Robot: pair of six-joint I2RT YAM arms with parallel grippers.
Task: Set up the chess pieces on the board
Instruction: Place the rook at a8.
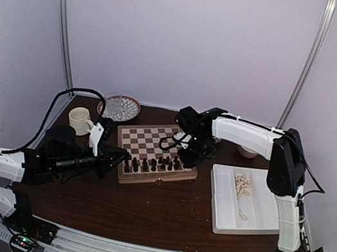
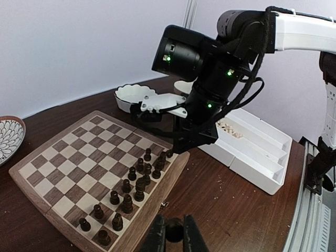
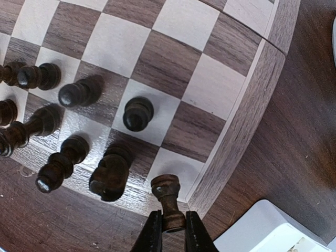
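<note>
The robot's right gripper should release the dark rook-like piece on the board's pale corner square [image 1: 186, 166] [image 3: 171, 180] next to the knight.
The board [image 1: 152, 141] lies mid-table, with dark chess pieces [image 1: 152, 164] in two rows along its near edge. My right gripper [image 1: 187, 158] is over the board's near right corner. In the right wrist view it [image 3: 173, 224] is shut on a dark rook-like piece [image 3: 167, 193] held over the pale corner square [image 3: 178, 164]; a knight [image 3: 110, 176] stands beside it. My left gripper [image 1: 112, 159] hovers off the board's near left corner. In the left wrist view it [image 2: 173, 233] is shut on a small dark round-headed piece [image 2: 171, 230]. Pale pieces [image 1: 243, 183] lie in the white tray.
A white divided tray [image 1: 231, 212] sits right of the board. A cream mug [image 1: 80, 120] and a patterned bowl [image 1: 119, 107] stand at the back left, and a small white bowl [image 1: 247, 152] at the back right. The right arm [image 2: 210, 79] hangs over the board's right edge.
</note>
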